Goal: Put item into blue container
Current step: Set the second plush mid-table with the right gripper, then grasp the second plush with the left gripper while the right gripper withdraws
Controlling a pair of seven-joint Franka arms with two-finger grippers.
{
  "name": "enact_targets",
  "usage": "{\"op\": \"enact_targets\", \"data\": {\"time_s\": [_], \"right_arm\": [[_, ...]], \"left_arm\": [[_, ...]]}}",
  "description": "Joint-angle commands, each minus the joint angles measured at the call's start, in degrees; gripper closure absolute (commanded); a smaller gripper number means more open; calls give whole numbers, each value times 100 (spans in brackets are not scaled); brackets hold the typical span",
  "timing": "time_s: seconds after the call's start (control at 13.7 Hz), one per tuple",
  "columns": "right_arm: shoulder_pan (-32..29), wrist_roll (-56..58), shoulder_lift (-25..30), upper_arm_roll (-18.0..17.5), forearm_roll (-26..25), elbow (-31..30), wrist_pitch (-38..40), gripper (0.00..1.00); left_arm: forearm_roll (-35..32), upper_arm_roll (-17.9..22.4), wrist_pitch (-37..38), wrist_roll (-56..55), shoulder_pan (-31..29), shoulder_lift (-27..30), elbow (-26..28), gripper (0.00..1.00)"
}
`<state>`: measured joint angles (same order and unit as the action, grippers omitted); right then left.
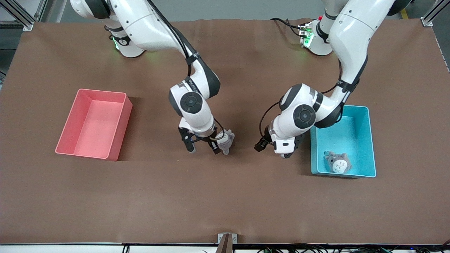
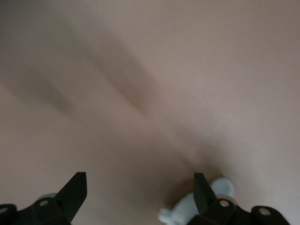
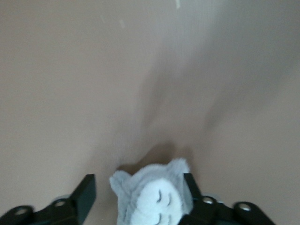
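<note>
The robot's left gripper should next move to the small grey-and-white plush toy (image 1: 227, 141) (image 2: 186, 209) beside the right gripper's fingers and close there.
A small grey-and-white plush toy (image 1: 226, 140) sits at the middle of the brown table. My right gripper (image 1: 204, 151) is down around it. In the right wrist view the plush toy (image 3: 154, 197) leans against one finger (image 3: 192, 190), with a gap to the other, so the right gripper (image 3: 139, 180) is open. The blue container (image 1: 370, 140) stands toward the left arm's end, with a grey plush (image 1: 338, 162) lying in its corner nearest the front camera. My left gripper (image 1: 272, 151) hangs open and empty beside the container. In the left wrist view the left gripper (image 2: 139, 177) shows bare table between its fingers.
A pink bin (image 1: 119, 133) of the same shape stands toward the right arm's end of the table. A bit of pale plush (image 2: 183, 212) shows beside one finger in the left wrist view. A bracket (image 1: 227, 239) sits at the table's front edge.
</note>
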<state>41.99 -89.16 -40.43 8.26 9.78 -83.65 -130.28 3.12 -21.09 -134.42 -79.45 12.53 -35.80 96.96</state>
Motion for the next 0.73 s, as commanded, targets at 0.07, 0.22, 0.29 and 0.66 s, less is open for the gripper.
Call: {"op": "enact_targets", "data": {"time_s": [0.07,0.22,0.29,0.66], "right_arm": [[-945,2107,1079,-97,-81,-222,1634,0],[-1420,3312,1457,-88,-81,-301,2303,0],[-1648,3961,1659,-88,-90,-423,2523,0],[-2844,6758,2389,-79,-694,-759,3341,0]], "left_arm": [[172,17,-951,-947,442,-278,-134,0],[172,17,-1444,-1212,705,-480,-221,0],[172,17,-1499,-1309,803,-594,-343,0],[137,87,-1973,-1873,1339,-1148,-837,0]]}}
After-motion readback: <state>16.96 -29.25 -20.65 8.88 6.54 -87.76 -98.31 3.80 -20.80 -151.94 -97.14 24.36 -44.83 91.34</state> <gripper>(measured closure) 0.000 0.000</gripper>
